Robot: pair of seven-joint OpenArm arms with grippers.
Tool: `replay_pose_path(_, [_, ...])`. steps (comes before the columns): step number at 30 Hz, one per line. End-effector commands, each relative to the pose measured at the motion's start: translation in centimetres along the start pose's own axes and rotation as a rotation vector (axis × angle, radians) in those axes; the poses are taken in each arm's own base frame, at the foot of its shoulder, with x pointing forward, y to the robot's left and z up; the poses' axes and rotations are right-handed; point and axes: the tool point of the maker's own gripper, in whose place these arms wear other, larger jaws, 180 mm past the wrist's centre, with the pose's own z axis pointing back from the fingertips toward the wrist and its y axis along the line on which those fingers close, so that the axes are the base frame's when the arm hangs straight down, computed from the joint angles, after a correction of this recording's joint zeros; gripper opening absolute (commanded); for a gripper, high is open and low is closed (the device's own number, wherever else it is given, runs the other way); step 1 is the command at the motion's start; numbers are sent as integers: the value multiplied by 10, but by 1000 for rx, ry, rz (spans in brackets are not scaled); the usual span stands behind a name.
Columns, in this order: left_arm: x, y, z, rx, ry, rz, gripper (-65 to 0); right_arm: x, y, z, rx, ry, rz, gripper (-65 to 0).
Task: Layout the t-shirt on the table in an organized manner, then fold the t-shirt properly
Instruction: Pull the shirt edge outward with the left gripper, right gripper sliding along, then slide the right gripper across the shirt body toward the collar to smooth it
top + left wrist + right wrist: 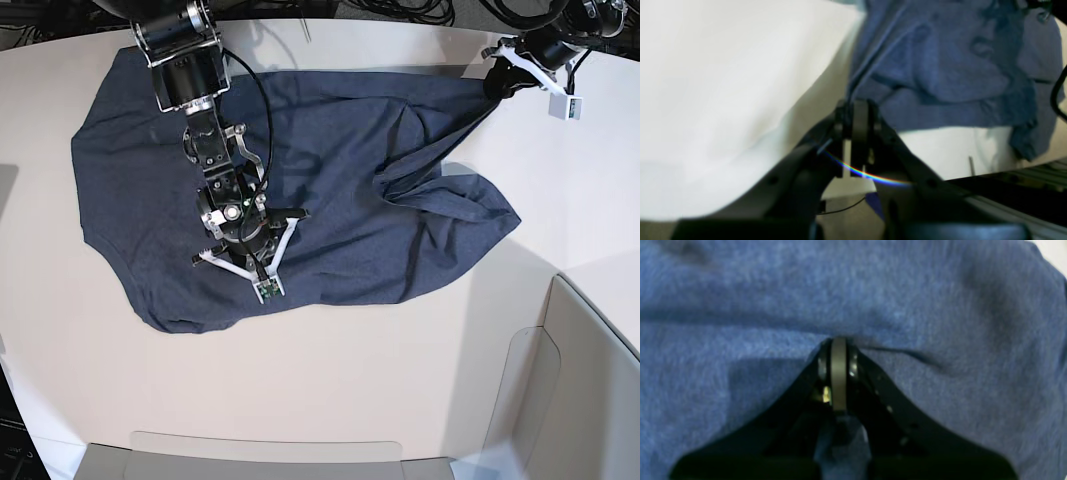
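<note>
My left gripper has the t-shirt's corner. It will let go of that corner on the pale table (pixel 500 88) near the table's edge closest to my base.
The dark navy t-shirt (pixel 330 200) lies mostly spread on the pale table (pixel 330 390), plain side up, with folds bunched toward its right half. My left gripper (pixel 497 80) is at the table's far right, shut on a corner of the t-shirt (pixel 940 66) and pulling a taut ridge of cloth toward itself. In the left wrist view the cloth runs into the closed left gripper (pixel 857 103). My right gripper (pixel 243 240) stands over the shirt's middle. It is shut, with its tip (pixel 839 340) pressed on the cloth (pixel 740 306) beside a small wrinkle.
Grey translucent panels stand at the right front (pixel 580 370) and along the near edge (pixel 270 455). Black cables (pixel 400 10) lie beyond the table's far edge. Bare tabletop surrounds the shirt on the left, front and right.
</note>
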Motion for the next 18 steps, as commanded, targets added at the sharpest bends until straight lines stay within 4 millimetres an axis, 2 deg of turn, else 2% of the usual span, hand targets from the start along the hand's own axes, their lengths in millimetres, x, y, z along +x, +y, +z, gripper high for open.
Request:
replay_pose_path(1, [5, 4, 9, 16, -25, -9, -650, -6, -3, -4, -7, 28, -1, -650])
replay_pose_path(6, [-11, 26, 30, 101, 4, 23, -650, -20, -12, -14, -20, 29, 10, -650])
replay_pose_path(13, [-27, 51, 60, 207, 32, 53, -650, -30, -44, -14, -71, 43, -74, -650])
replay_pose_path(18, [-36, 55, 66, 224, 58, 61, -650, -37, -66, -13, -106, 52, -138, -650])
